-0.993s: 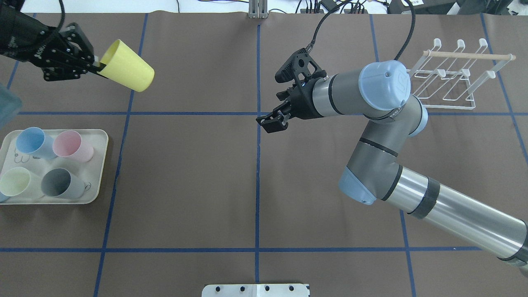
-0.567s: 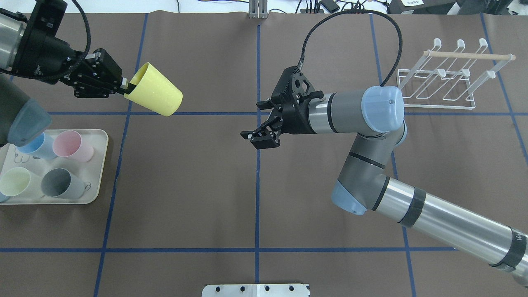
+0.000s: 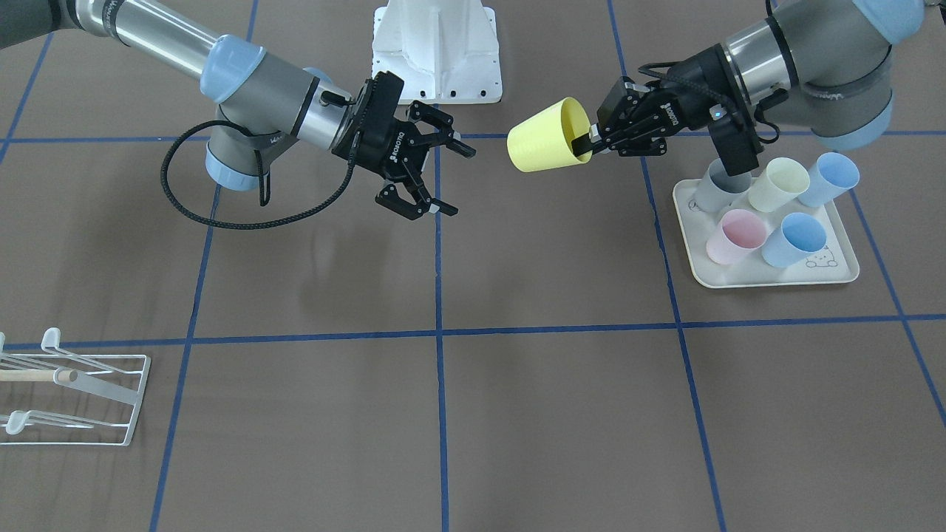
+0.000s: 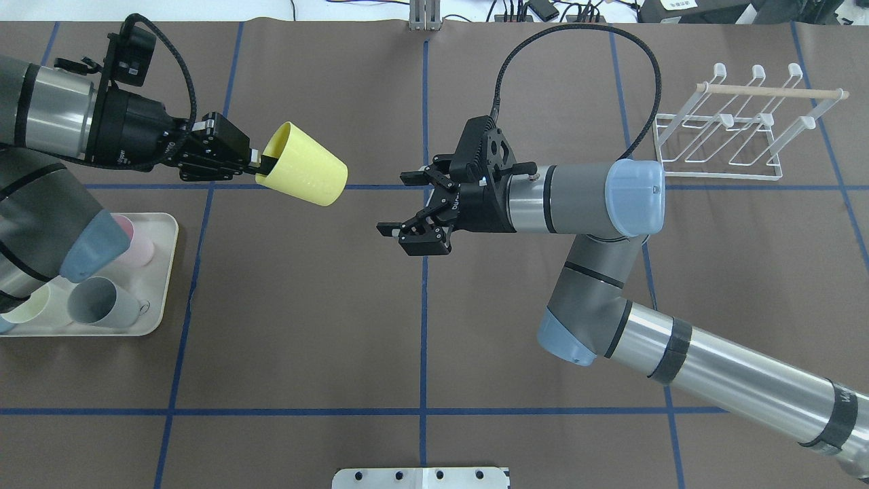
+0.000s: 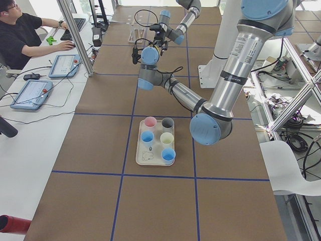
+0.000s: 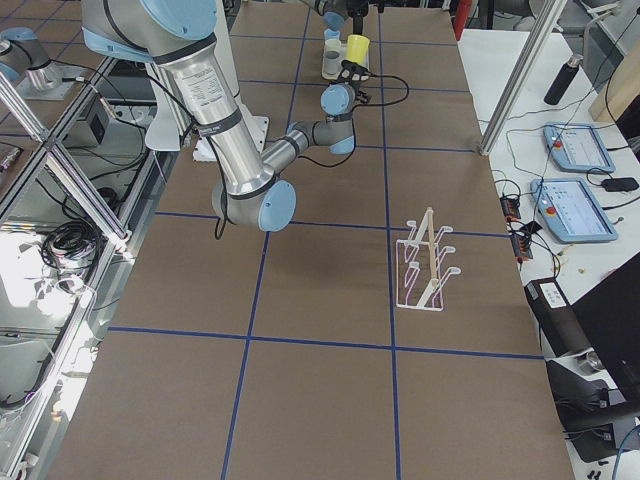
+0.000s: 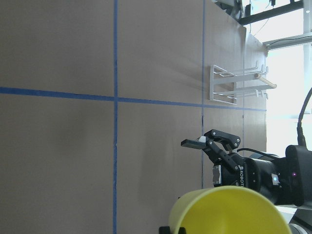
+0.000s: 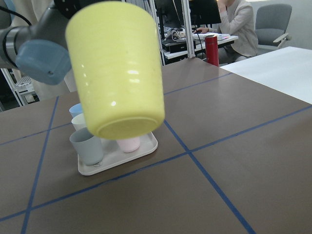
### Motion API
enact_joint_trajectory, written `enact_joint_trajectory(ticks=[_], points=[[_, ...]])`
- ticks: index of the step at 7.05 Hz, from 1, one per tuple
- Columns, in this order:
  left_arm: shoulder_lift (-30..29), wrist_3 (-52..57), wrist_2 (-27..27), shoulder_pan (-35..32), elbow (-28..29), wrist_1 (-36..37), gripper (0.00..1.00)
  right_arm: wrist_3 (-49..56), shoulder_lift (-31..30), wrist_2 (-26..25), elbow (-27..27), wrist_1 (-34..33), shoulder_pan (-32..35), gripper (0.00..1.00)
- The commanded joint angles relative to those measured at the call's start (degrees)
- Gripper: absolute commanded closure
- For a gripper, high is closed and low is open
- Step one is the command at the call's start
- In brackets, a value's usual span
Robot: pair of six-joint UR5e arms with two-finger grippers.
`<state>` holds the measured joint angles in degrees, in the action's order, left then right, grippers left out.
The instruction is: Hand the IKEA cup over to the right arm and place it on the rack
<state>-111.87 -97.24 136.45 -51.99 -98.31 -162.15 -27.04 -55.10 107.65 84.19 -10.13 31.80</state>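
My left gripper is holding the yellow IKEA cup and will let go of it between the fingers of my right gripper, over the middle of the table [image 3: 489, 132].
The yellow IKEA cup [image 4: 302, 174] hangs on its side above the table, base pointing toward the centre line. My left gripper [image 4: 261, 161] is shut on the cup's rim, one finger inside the mouth [image 3: 587, 140]. My right gripper [image 4: 394, 204] stands open a short gap to the cup's right, jaws spread and facing the base [image 3: 460, 182]. The right wrist view shows the cup's side and base [image 8: 117, 73] in its upper left part, with the table and tray around it. The rack [image 4: 767, 91], white wire with a wooden rod, stands at the far right and holds nothing.
A cream tray [image 4: 163, 272] at the left edge holds several pastel cups [image 3: 783, 240], partly covered by my left arm's elbow. A person sits at a desk beyond the table's end [image 5: 20, 35]. Blue tape lines cross the brown table cover.
My left arm has carried the cup rightward and slightly nearer, toward the centre. My right gripper has moved left to face it, still open.
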Motion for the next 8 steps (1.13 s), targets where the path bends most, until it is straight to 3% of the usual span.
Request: enact_joint_trajectory(ticks=[1,2,8], points=[[-0.8,-3.3,-1.1,1.3,0.0,-0.2,1.00,0.1,-0.7,-5.0,-0.3,6.5,-3.2,0.06],[-1.0,-3.4,-1.4,1.8,0.0,-0.2,1.00,0.4,-0.5,-5.1,-0.2,6.6,-3.8,0.02],[-1.6,-3.1,-4.8,8.4,0.5,-0.1,1.00,0.5,-0.2,-5.2,-0.1,6.6,-4.0,0.02]])
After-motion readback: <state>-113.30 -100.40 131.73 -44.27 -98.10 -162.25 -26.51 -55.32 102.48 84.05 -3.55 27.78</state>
